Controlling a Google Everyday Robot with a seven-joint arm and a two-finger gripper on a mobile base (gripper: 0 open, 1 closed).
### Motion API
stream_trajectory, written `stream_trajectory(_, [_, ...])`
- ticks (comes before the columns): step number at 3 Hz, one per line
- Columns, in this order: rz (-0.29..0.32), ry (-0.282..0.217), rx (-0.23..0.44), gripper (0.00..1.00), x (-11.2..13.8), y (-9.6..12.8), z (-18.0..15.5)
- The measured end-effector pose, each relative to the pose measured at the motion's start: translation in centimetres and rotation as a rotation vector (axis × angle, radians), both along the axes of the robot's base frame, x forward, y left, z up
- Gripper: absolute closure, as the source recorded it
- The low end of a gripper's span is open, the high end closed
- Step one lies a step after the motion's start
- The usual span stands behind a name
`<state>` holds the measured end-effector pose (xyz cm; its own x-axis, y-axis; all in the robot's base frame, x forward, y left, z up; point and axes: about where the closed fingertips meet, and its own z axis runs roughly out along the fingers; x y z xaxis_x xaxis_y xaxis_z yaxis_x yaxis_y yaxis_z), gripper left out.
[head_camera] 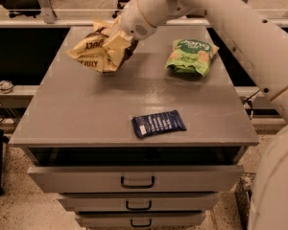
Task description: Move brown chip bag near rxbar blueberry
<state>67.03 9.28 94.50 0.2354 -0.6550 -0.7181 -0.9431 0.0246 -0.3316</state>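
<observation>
Next, I let my gripper release the brown chip bag so that it rests on the grey cabinet top just behind the rxbar blueberry (140, 79).
My gripper (116, 43) is shut on the brown chip bag (93, 49) and holds it crumpled above the back left of the grey cabinet top (86, 114). The bag shows a mostly cream-yellow face with dark brown markings. The rxbar blueberry (158, 123), a small flat dark blue wrapper, lies near the front edge at the middle, well apart from the bag. My arm reaches in from the upper right.
A green chip bag (191, 56) lies at the back right of the top. The cabinet has several drawers below, the top one (137, 178) pulled slightly out. Desks and chair legs stand behind.
</observation>
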Motion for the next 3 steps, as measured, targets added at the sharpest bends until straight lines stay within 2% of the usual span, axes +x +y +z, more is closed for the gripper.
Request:
stream_trajectory(1, [0.099, 0.024, -0.030, 1.00, -3.1, -4.2, -1.5])
stream_trajectory(2, [0.167, 0.048, -0.070, 1.00, -5.5, -7.7, -2.9])
stream_trajectory(3, [0.243, 0.081, -0.120, 1.00, -7.6, -10.4, -4.6])
